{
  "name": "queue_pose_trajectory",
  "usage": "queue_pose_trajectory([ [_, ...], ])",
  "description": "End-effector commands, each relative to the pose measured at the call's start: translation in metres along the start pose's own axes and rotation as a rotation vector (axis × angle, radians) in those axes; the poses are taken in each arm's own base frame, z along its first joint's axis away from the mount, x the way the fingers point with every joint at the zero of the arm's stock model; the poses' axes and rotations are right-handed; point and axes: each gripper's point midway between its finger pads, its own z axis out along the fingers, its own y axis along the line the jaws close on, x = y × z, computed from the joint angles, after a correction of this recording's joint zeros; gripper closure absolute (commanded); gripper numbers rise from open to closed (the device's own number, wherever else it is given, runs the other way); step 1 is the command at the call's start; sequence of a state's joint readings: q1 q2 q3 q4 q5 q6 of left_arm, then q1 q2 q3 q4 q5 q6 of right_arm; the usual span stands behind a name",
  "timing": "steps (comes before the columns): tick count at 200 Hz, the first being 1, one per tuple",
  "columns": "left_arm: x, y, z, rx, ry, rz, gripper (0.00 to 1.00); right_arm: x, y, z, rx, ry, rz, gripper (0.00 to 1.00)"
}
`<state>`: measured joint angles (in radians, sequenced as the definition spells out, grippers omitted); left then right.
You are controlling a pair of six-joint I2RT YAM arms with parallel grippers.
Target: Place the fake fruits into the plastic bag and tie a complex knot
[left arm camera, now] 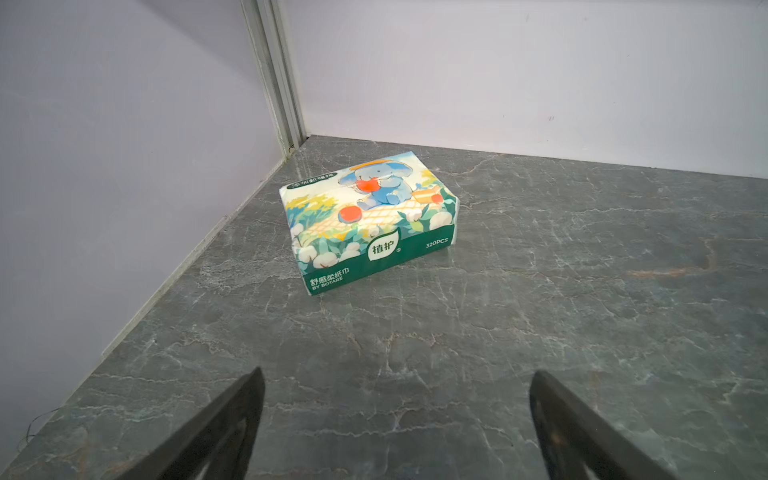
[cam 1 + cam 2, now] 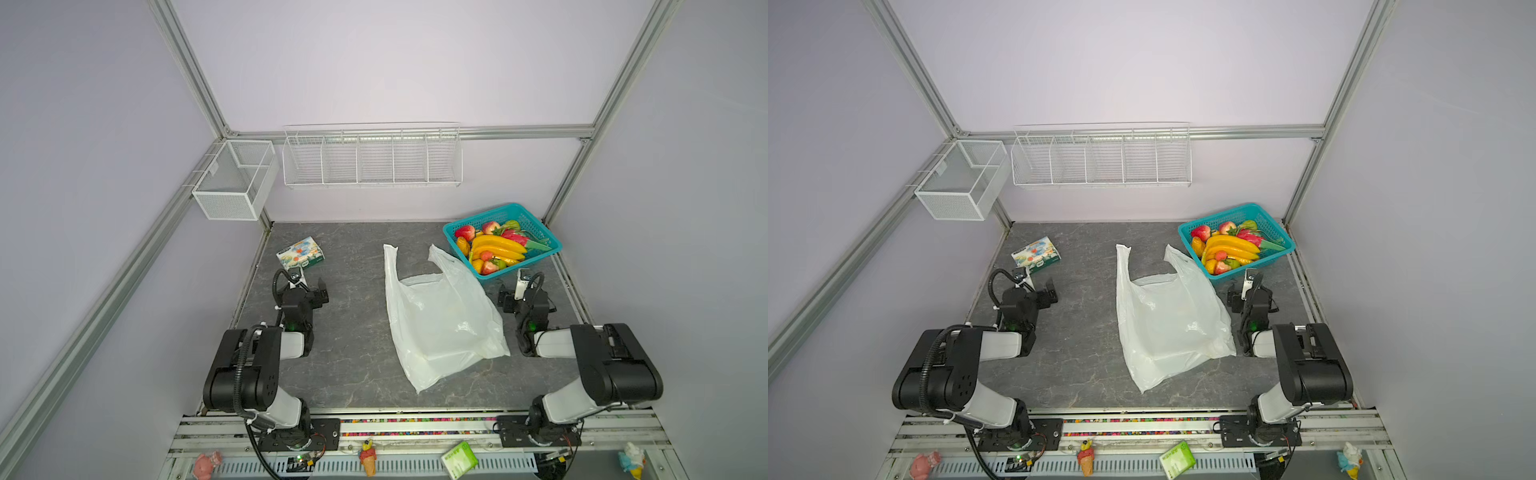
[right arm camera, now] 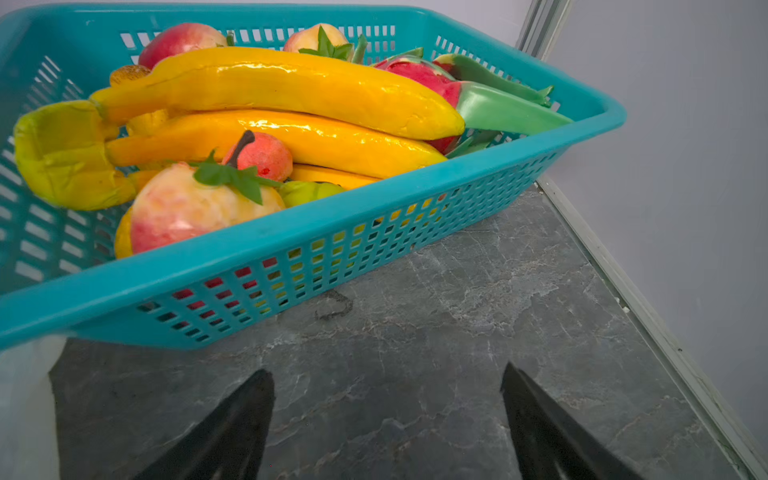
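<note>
Next, the left gripper closes on the side edge (image 2: 391,296) of the plastic bag, just under the handle loop that is farther from the teal basket.
The plastic bag (image 2: 440,320) (image 2: 1169,324) lies flat and white in the middle of the table. Its two handle loops point toward the back wall, apart and loose, and no knot is in view. The fake fruits (image 2: 496,247) (image 2: 1231,247) (image 3: 270,108) are piled in a teal basket: a banana bunch, peaches and a dragon fruit. My right gripper (image 2: 524,291) (image 2: 1250,291) (image 3: 386,372) stands open and empty just in front of the basket, with a corner of the bag (image 3: 25,407) beside it. My left gripper (image 2: 311,286) (image 2: 1040,286) (image 1: 397,374) is open and empty over bare table, left of the bag.
The teal basket (image 2: 528,264) (image 3: 374,199) sits in the back right corner against the frame post. A printed tissue pack (image 2: 300,253) (image 1: 370,224) lies at the back left, ahead of my left gripper. White wire baskets (image 2: 372,160) hang on the walls. Figurines (image 2: 368,457) stand on the front rail.
</note>
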<state>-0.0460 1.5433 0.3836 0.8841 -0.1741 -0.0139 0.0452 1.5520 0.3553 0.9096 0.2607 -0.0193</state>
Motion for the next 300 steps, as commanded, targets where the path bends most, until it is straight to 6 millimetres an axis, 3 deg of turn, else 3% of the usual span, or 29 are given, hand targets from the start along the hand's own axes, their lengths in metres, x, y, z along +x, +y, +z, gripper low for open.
queue_pose_trajectory([
  [1,-0.006,-0.002,0.003,0.01,-0.015,0.003,0.01,-0.011,-0.001,0.001,-0.005,-0.03,0.004,0.11],
  [186,-0.006,0.003,0.003,-0.013,-0.017,-0.008,0.01,-0.011,-0.002,0.0,-0.004,-0.033,0.007,0.11],
  [213,-0.028,0.027,-0.011,-0.146,-0.046,-0.069,0.01,-0.021,-0.012,-0.015,0.069,-0.083,0.02,0.11],
  [235,-0.052,0.039,-0.026,-0.209,-0.047,-0.104,0.01,-0.035,-0.041,-0.034,0.259,-0.075,0.074,0.11],
  [252,-0.064,0.053,-0.037,-0.283,-0.056,-0.27,0.01,-0.049,-0.063,-0.055,0.358,-0.079,0.162,0.11],
  [276,-0.078,0.02,-0.034,-0.091,-0.02,-0.349,0.02,-0.077,-0.071,-0.086,0.359,-0.131,0.249,0.11],
  [300,-0.083,-0.03,-0.031,0.142,0.042,-0.436,0.08,-0.098,-0.038,-0.093,0.18,-0.079,0.24,0.11],
])
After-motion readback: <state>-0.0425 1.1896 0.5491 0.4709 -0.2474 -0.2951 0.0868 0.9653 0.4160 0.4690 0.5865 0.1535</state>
